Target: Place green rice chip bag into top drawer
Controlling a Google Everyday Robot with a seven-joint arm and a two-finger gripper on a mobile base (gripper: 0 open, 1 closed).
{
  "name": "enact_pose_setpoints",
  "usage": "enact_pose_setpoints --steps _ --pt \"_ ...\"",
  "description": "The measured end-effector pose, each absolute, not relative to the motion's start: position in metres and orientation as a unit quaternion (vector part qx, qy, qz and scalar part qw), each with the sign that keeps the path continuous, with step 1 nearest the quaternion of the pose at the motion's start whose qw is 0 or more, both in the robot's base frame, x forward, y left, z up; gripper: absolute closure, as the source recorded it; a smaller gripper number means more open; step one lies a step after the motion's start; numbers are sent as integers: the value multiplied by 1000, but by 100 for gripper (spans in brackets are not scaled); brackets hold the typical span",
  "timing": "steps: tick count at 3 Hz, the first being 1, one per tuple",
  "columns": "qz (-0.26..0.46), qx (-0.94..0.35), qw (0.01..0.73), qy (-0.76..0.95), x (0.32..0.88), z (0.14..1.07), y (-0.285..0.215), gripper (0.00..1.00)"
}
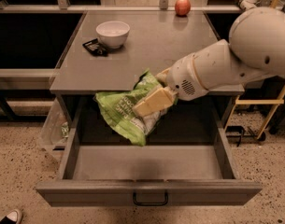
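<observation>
Next, I release the green rice chip bag from my gripper on the bottom of the drawer, toward the clear plastic bag [121, 156].
The green rice chip bag [124, 112] hangs crumpled over the pulled-out top drawer [146, 164], above its back left part. My gripper [149, 102] reaches in from the right on the white arm and is shut on the bag, with a tan finger [153, 101] pressed across its right side. The bag is lifted off the drawer floor. A dark wire handle [150, 199] sits at the centre of the drawer's front.
On the grey tabletop [146, 45] stand a white bowl [112, 33], a small black flat object [95, 47] beside it, and a red apple [182, 6] at the back. A clear plastic bag [54, 125] hangs left of the cabinet. A shoe tip [9, 216] shows bottom left.
</observation>
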State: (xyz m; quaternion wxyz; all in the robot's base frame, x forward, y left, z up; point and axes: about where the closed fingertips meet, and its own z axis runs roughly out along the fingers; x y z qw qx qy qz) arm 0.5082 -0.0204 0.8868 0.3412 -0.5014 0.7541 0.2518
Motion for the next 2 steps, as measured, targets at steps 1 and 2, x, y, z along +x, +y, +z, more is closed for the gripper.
enact_pose_setpoints --steps 1,2 --pt "275 -486 317 767 498 845 0 100" --pt "275 -465 279 794 487 799 16 100"
